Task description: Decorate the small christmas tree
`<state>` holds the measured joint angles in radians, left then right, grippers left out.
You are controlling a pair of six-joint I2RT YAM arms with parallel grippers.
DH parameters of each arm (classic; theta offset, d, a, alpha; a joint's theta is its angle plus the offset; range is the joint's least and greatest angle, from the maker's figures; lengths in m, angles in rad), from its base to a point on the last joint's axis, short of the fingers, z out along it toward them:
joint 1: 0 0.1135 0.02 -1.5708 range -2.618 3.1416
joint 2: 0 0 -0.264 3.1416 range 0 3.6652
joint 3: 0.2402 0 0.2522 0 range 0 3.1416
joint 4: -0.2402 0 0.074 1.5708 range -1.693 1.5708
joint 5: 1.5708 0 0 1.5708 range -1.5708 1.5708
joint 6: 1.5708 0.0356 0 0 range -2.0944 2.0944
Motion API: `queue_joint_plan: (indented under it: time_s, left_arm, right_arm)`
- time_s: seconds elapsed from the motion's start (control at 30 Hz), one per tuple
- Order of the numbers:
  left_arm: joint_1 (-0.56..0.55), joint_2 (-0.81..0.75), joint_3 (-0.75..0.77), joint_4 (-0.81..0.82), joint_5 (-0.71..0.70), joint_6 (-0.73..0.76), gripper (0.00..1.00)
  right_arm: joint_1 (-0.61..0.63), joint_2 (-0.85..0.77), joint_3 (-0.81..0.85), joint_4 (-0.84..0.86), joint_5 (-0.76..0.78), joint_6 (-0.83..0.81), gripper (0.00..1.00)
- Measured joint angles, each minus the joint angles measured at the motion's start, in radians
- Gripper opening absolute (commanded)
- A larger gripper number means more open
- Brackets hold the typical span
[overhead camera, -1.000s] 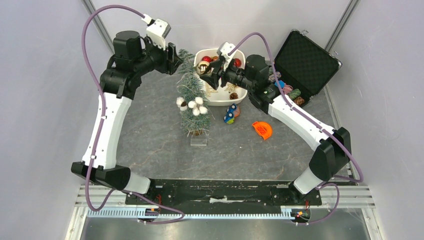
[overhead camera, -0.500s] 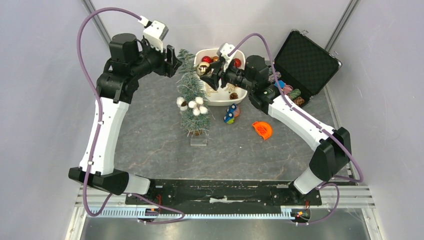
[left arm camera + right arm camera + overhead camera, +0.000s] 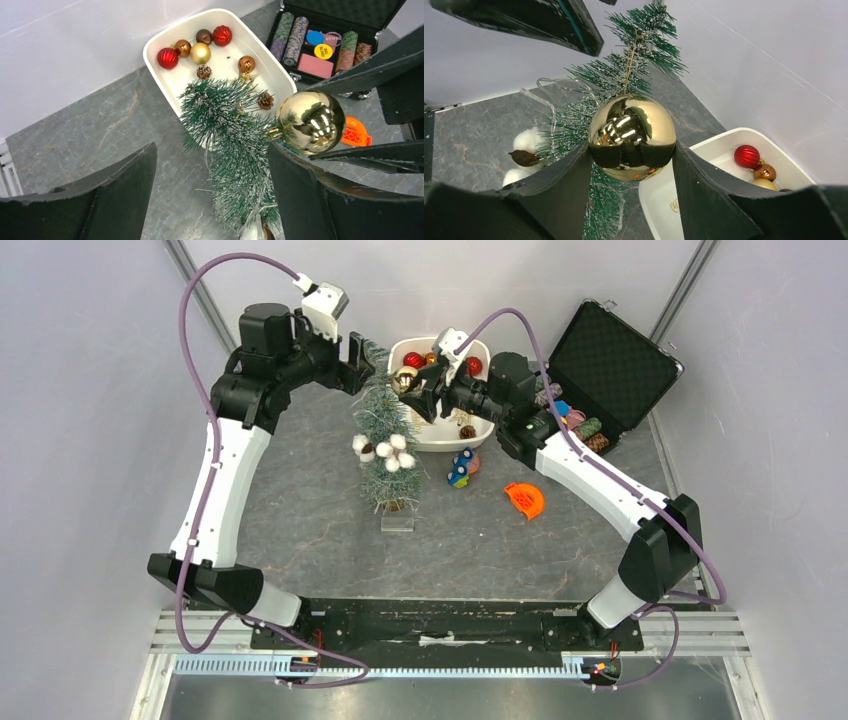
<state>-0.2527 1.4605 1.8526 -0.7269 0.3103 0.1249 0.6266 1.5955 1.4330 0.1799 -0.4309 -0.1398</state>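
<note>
With the gold bauble's string over the tree's upper branches, the robot's left gripper should pinch the needles (image 3: 208,126) near the treetop before the right gripper lets go of the bauble.
The small christmas tree (image 3: 386,435) stands mid-table on its clear base, with white cotton balls (image 3: 386,448) on its branches. Its frosted top (image 3: 235,140) lies between the wide-apart fingers of my left gripper (image 3: 212,195), which is open and squeezes nothing. My right gripper (image 3: 631,165) is shut on a shiny gold bauble (image 3: 631,136) and holds it against the upper branches (image 3: 624,75). In the top view the bauble (image 3: 404,380) sits just right of the treetop, with my left gripper (image 3: 358,362) on the other side.
A white tub (image 3: 445,435) behind the tree holds several red, gold and brown baubles (image 3: 200,52). An open black case (image 3: 610,360) with chip stacks sits at back right. Blue-green ornaments (image 3: 461,470) and an orange piece (image 3: 525,500) lie right of the tree.
My left gripper has opened wider and shifted right, so its jaws now straddle the treetop. The right gripper still holds the gold bauble in the same place.
</note>
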Motion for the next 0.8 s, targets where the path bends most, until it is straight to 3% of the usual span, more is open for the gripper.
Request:
queue_joint_plan:
  time_s: [0.27,0.8]
  left_arm:
    - [0.000,0.041,0.010,0.005,0.009,-0.001,0.86]
    - [0.000,0.082,0.020,0.035,0.040,-0.026,0.56]
  right_arm:
    - [0.004,0.000,0.000,0.000,0.000,0.000,0.34]
    - [0.006,0.000,-0.004,0.000,0.001,0.000,0.34]
